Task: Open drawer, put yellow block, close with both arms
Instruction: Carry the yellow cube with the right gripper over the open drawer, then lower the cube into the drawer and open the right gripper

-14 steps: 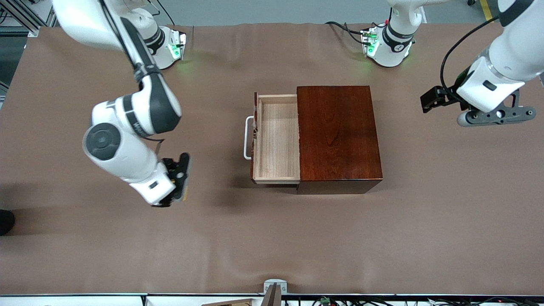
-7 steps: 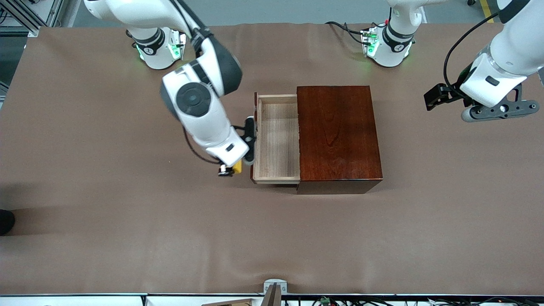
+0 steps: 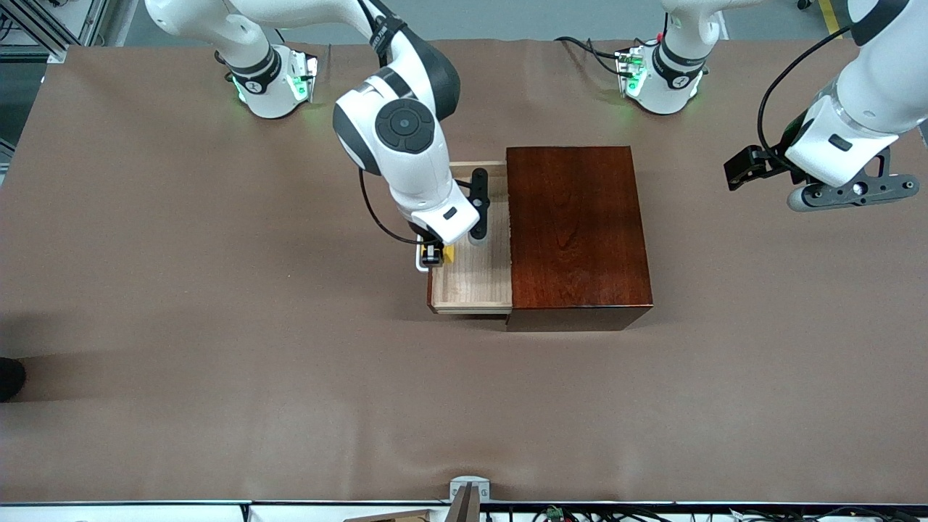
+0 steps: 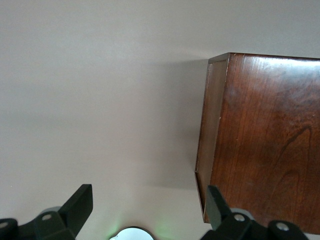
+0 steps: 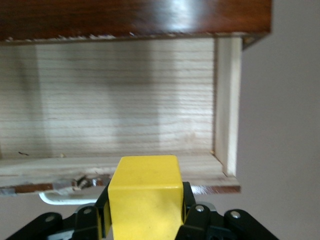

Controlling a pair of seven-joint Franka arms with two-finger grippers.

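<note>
The robot's right gripper needs to release the yellow block, now over the drawer's front edge, on the middle of the pale wood drawer's bottom (image 3: 481, 238) (image 5: 97, 103).
The pale wood drawer (image 3: 475, 279) stands pulled out of the reddish-brown box (image 3: 576, 232), toward the right arm's end; its tray also shows in the right wrist view (image 5: 125, 120). Its white handle (image 3: 420, 264) is mostly hidden by the right arm. My right gripper (image 3: 437, 254) is shut on the yellow block (image 3: 449, 254), over the drawer's front edge by the handle; the block fills the right wrist view's lower middle (image 5: 145, 197). My left gripper (image 3: 739, 174) is open and empty, up in the air past the box toward the left arm's end, where that arm waits.
The brown table cloth (image 3: 217, 377) covers the whole table. The box's side shows in the left wrist view (image 4: 265, 135). The arms' green-lit bases (image 3: 272, 76) (image 3: 656, 72) stand at the table's edge farthest from the front camera.
My right arm has swung from the table's right-arm end to the drawer, carrying the yellow block over the drawer's front edge. The left arm has barely moved.
</note>
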